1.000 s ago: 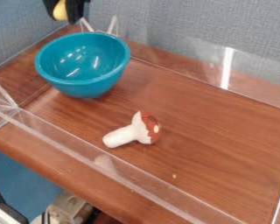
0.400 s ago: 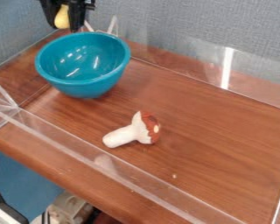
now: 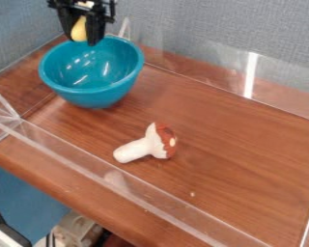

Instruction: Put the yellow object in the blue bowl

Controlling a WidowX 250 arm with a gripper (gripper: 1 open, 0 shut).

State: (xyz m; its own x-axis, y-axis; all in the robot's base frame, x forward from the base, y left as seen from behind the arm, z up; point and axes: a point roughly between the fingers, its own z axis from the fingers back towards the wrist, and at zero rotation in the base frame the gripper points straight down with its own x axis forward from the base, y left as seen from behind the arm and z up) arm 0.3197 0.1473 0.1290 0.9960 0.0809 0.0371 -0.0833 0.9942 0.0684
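My gripper is going to the inside of the blue bowl. It will release the yellow object there, against the bowl's inner side nearer the mushroom toy (image 3: 113,71).
The blue bowl (image 3: 92,72) stands on the wooden table at the back left, glossy teal and deep. Just above its far rim hangs my gripper (image 3: 82,29), dark-fingered and pointing down. It is shut on the yellow object (image 3: 80,30), a small glossy yellow piece that shows between the fingers. The yellow object is still above the bowl's rim and apart from the bowl's inside.
A mushroom toy (image 3: 150,145) with a white stem and red-brown cap lies on the table's middle. Clear acrylic walls (image 3: 254,72) ring the wooden tabletop (image 3: 235,145). A grey-blue wall rises behind.
The gripper has come down and slightly right with the yellow object, from the top edge of the view to just over the bowl's far rim.
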